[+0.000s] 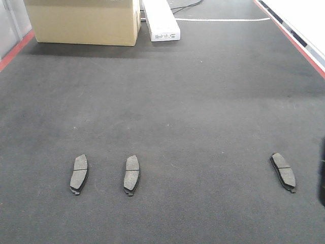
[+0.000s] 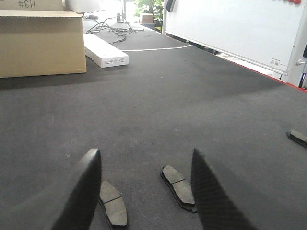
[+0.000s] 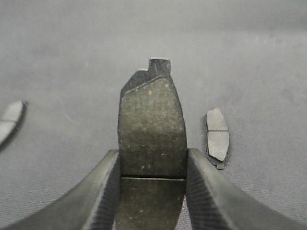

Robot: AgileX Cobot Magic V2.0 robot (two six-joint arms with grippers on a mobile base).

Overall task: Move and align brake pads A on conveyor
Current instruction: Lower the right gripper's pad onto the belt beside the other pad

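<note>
My right gripper has a brake pad, now held off the belt. It will let go of it on the conveyor (image 1: 227, 176) (image 3: 138, 136) between the middle brake pad and the angled brake pad, closer to the angled one.
Three brake pads lie flat on the dark conveyor (image 1: 167, 101): a left pad (image 1: 78, 174), a middle pad (image 1: 131, 174) beside it, and a right pad (image 1: 283, 172) far apart and angled. My left gripper (image 2: 144, 155) hangs open above the belt, holding nothing. Below its fingers lie the left pad (image 2: 113, 203) and the middle pad (image 2: 178, 187). My right gripper (image 3: 152, 153) is shut on a fourth brake pad (image 3: 152, 110), held off the belt with its notched end pointing away. Another pad (image 3: 217, 136) rests on the belt just right of it.
A cardboard box (image 1: 84, 20) and a long white box (image 1: 161, 20) stand at the belt's far end. Red rails (image 1: 297, 40) run along both sides. A white panel (image 2: 230, 28) stands beyond the right rail. A dark sliver (image 1: 322, 173) shows at the front view's right edge.
</note>
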